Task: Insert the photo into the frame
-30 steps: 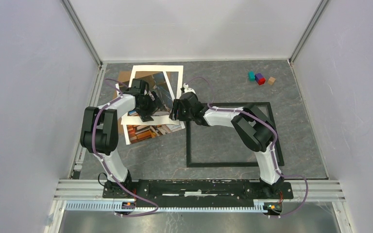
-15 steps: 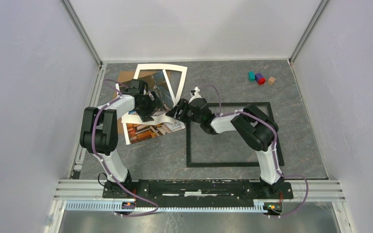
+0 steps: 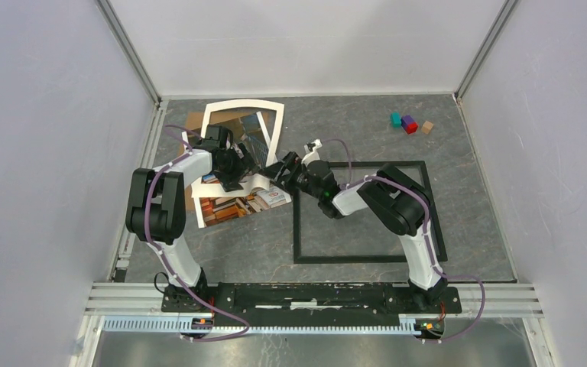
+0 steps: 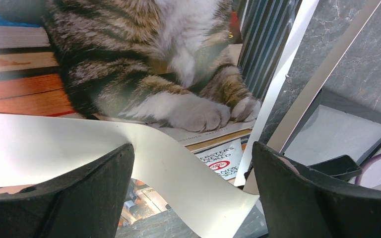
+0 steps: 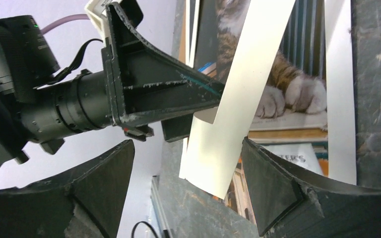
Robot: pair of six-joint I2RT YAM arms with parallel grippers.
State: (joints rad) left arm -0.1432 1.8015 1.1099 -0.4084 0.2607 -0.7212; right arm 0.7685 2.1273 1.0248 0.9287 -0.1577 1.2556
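Observation:
The mat's near piece bows up across both open grippers, so next my right gripper pinches the piece's corner point(image 5: 212, 161) and pulls the mat over the frame.
The photo point(image 3: 237, 205), a tabby cat print point(image 4: 154, 59), lies at the table's left under the white mat point(image 3: 241, 105). The mat's near strip point(image 4: 54, 144) bows up off the print. My left gripper point(image 3: 237, 172) hovers over the print, open, with that curled strip point(image 4: 193, 193) passing between its fingers. Facing it from the right, my right gripper point(image 3: 275, 170) is open, and the strip's end point(image 5: 238, 109) hangs loose between its fingers point(image 5: 278, 188). The black frame point(image 3: 298, 229) lies flat just right of the photo, under the right arm.
A brown backing board point(image 3: 195, 121) pokes out behind the mat. Four small coloured blocks point(image 3: 407, 122) sit at the back right. The left wall rail runs close beside the photo.
The right gripper's jaws have widened and risen, with the mat's edge still between them. The mat's right side lifted and bent, then partly settled. The left arm has held still.

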